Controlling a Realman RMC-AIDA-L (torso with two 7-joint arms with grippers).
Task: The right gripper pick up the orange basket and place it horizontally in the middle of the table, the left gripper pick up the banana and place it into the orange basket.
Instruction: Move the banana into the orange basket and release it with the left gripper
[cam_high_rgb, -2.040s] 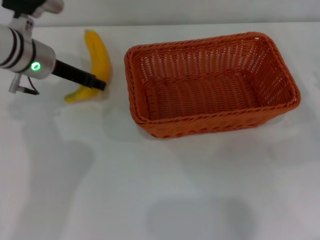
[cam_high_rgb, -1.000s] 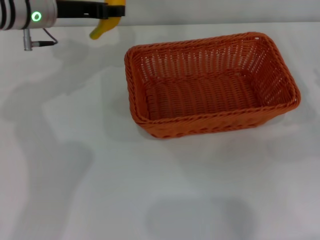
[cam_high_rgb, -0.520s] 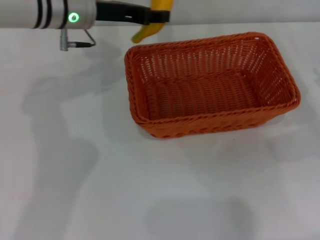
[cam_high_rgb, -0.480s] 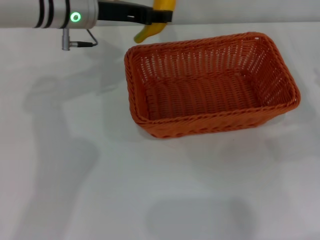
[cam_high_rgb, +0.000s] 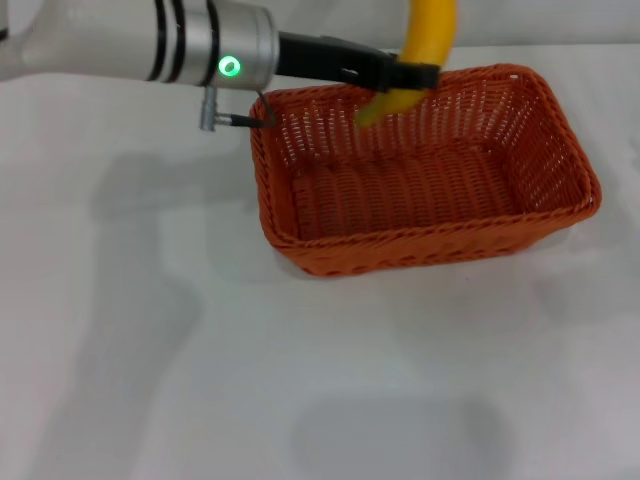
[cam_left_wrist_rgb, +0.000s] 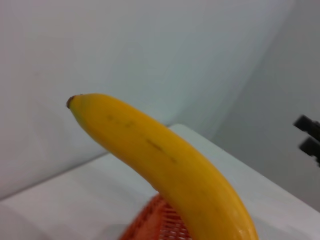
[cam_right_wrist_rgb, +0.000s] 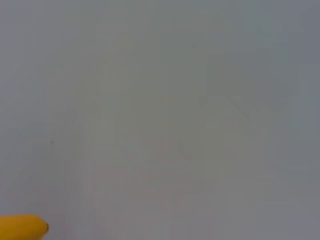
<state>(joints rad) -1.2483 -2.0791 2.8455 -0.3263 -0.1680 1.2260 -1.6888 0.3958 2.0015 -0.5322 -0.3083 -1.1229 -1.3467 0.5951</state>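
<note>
I need to open my left gripper to let the banana go on the orange basket's bottom, close to its near side (cam_high_rgb: 446, 205). The banana now hangs over the basket's far rim.
The orange basket (cam_high_rgb: 420, 170) lies lengthwise across the middle of the white table (cam_high_rgb: 150, 340). My left gripper (cam_high_rgb: 412, 74) is shut on the banana (cam_high_rgb: 427, 45), which hangs nearly upright over the basket's far rim with its lower tip above the basket's inside. In the left wrist view the banana (cam_left_wrist_rgb: 165, 160) fills the middle, with a bit of the basket (cam_left_wrist_rgb: 155, 227) beneath it. The right wrist view shows only the banana's tip (cam_right_wrist_rgb: 22, 227) against a plain wall. My right gripper is out of the head view.
The left arm's silver sleeve with the green light (cam_high_rgb: 231, 67) reaches in from the far left above the table. Bare white tabletop lies in front of and to the left of the basket.
The left gripper took the banana off the table at the far left, lifted it and carried it rightward until it hangs over the basket. The basket has stayed in place.
</note>
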